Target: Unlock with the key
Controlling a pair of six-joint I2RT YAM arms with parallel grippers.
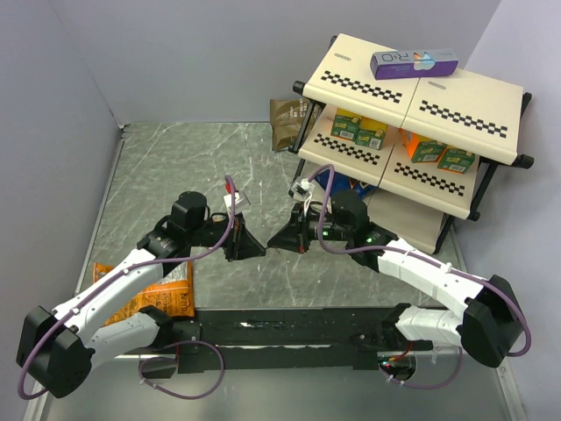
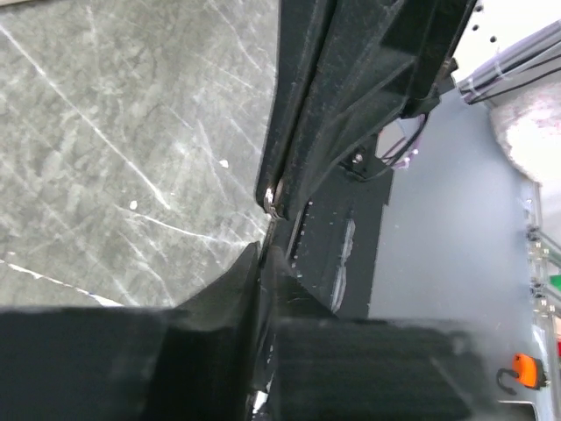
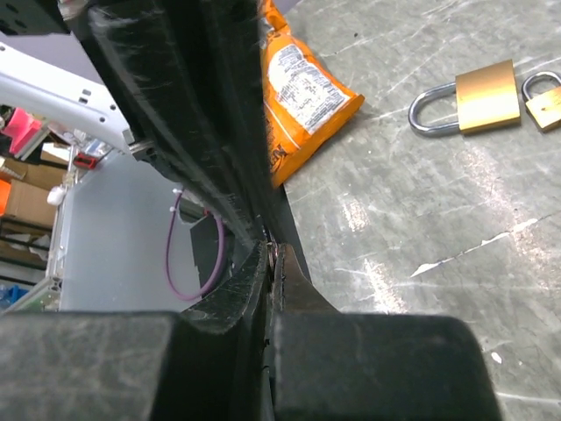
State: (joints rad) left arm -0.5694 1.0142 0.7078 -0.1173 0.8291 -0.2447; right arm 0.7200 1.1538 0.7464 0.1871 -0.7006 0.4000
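The key is mostly hidden in my right gripper's fingers, so my left gripper will open and take the key's exposed end (image 2: pixel 273 210) before my right gripper takes hold again.
My two grippers meet tip to tip above the middle of the table, the left gripper (image 1: pixel 258 250) pointing right and the right gripper (image 1: pixel 273 243) pointing left. The key (image 3: pixel 274 251) shows only as a sliver of silvery metal pinched at the tips of my shut right gripper (image 3: pixel 272 254). In the left wrist view the same key (image 2: pixel 272 200) glints at the right gripper's tips, just beyond my shut left gripper (image 2: pixel 263 256). Most of the key is hidden between the pads. A brass padlock (image 3: pixel 478 98) with a silver shackle lies flat on the table, apart from both grippers.
A second, smaller brass padlock (image 3: pixel 548 101) lies beside the first. An orange snack bag (image 1: pixel 162 298) lies by the left arm. A checkered three-tier shelf (image 1: pixel 412 132) with green and orange cartons and a box on top (image 1: pixel 412 63) stands at the back right.
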